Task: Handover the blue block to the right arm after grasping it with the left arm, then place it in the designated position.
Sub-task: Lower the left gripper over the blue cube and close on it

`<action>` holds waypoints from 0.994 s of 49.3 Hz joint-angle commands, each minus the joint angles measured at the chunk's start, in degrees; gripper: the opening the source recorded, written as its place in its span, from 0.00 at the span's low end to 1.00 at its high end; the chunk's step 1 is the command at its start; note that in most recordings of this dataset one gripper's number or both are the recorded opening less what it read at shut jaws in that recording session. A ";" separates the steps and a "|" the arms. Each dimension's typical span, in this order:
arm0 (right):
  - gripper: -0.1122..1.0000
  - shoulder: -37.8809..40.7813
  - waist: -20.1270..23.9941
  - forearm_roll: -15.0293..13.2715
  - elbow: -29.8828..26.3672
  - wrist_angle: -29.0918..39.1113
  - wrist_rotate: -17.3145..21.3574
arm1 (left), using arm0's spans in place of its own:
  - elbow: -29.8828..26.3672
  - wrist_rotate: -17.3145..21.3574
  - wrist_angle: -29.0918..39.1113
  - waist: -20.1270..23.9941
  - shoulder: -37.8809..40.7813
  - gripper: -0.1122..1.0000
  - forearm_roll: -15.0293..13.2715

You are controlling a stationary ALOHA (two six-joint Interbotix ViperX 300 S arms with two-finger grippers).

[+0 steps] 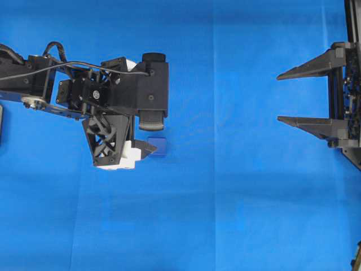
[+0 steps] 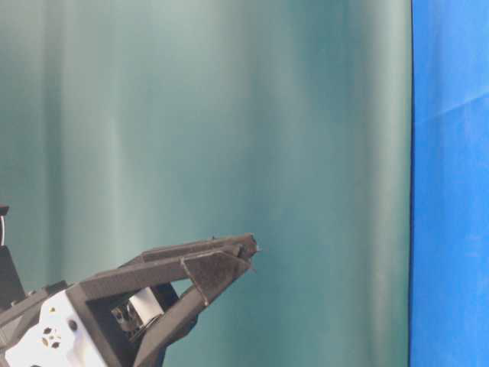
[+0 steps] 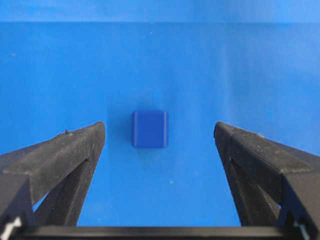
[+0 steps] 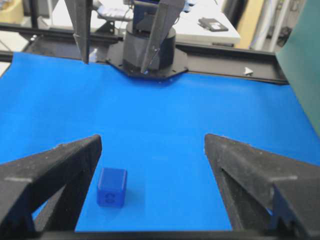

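The robot's left gripper will close on the opposite sides of the blue block (image 1: 157,147) (image 3: 150,129), with its fingers around the middle of the block.
The blue block (image 1: 157,147) is a small dark-blue cube lying on the bright blue cloth, left of centre. My left gripper (image 1: 151,134), the one with white pieces, points down over it, open and empty. In the left wrist view the block (image 3: 150,129) lies on the cloth between the spread fingers of that gripper (image 3: 159,129), untouched. My all-black right gripper (image 1: 280,97) hovers open at the right edge, far from the block. Its wrist view shows the block (image 4: 111,187) low on the left, a mark on the near face, with the left gripper (image 4: 115,65) hanging above and beyond.
The left arm's round black base (image 4: 150,50) and a black frame rail (image 4: 235,70) close the far end of the cloth. A green curtain (image 4: 305,65) stands at that view's right. The table-level view holds only the left gripper (image 2: 237,256) against a teal backdrop.
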 commanded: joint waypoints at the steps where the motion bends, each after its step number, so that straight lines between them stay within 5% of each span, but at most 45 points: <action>1: 0.98 0.26 -0.09 0.18 -1.76 -0.26 0.09 | -1.32 0.00 -0.18 -0.09 -1.32 0.94 0.18; 22: 0.98 0.26 -0.09 0.09 -1.67 -0.26 0.09 | -0.70 -0.35 -0.35 -0.09 -0.62 0.94 0.18; 49: 0.98 0.97 -0.09 0.09 -1.58 -0.44 0.09 | 5.01 -0.53 -8.61 -0.09 6.68 0.94 0.18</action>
